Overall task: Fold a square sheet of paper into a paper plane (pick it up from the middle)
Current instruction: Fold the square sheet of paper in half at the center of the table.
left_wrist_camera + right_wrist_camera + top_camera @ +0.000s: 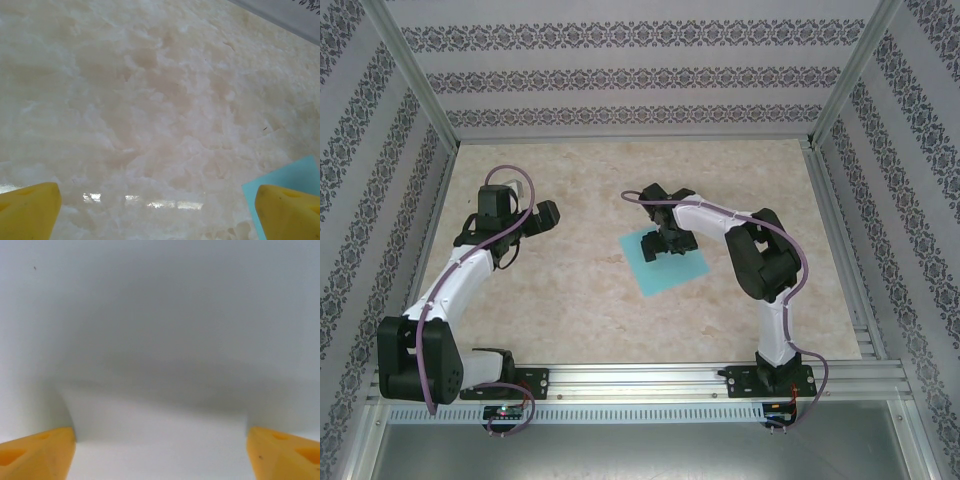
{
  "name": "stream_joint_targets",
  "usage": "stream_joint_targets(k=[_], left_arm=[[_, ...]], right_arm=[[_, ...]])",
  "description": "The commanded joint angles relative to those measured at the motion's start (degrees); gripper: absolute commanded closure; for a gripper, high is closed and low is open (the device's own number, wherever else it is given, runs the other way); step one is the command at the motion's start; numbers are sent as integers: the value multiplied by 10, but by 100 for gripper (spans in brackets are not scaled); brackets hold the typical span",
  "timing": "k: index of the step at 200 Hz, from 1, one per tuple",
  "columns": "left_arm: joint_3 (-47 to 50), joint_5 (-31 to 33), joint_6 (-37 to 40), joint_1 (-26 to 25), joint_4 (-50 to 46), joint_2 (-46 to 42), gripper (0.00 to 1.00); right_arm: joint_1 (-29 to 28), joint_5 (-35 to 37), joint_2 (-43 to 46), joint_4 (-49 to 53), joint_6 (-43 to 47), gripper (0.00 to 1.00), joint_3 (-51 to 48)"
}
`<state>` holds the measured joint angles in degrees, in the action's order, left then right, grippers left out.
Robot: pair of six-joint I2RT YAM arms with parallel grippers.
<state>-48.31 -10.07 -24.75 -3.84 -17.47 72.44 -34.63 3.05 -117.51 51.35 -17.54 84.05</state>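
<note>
My right gripper is over the sheet with its fingers still wide apart, so it should close next and pinch up a fold at the sheet's middle (666, 260).
The square sheet of paper (665, 265) lies flat on the marble table, turquoise, turned like a diamond. My right gripper (666, 243) points down onto its far half. In the right wrist view the sheet (160, 330) looks pale grey, and a lighter patch of it, edged by shadow, lies between the yellow fingertips (37, 452). The right gripper (160, 455) stands wide open there. My left gripper (546, 215) hovers over bare table to the left of the sheet. It is open (157, 215) with nothing between its fingers, and a corner of the sheet (292, 175) shows by its right finger.
Patterned walls with aluminium posts (415, 75) close in the table on three sides. A metal rail (650, 380) carries both arm bases at the near edge. Bare marble (570, 290) lies between the arms.
</note>
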Motion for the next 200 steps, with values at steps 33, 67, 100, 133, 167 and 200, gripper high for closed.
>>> stream_joint_targets(k=[33, 67, 100, 133, 167, 200], left_arm=[[-17, -8, 2, -5, -9, 4, 0], [-19, -8, 4, -5, -11, 6, 0], [-19, -8, 5, -5, -12, 9, 0], [-19, -9, 5, -5, -12, 11, 0], [-20, -10, 5, -5, -12, 12, 0], [-21, -9, 5, -5, -13, 14, 0]], right_arm=[[-15, 18, -4, 18, 9, 2, 27], [-11, -11, -22, 3, 7, 2, 14], [-5, -7, -45, 3, 4, 2, 3], [-2, -1, -65, 3, 2, 5, -7], [1, -2, -78, 1, 0, 15, -15], [2, 5, -82, 2, -1, 20, -15]])
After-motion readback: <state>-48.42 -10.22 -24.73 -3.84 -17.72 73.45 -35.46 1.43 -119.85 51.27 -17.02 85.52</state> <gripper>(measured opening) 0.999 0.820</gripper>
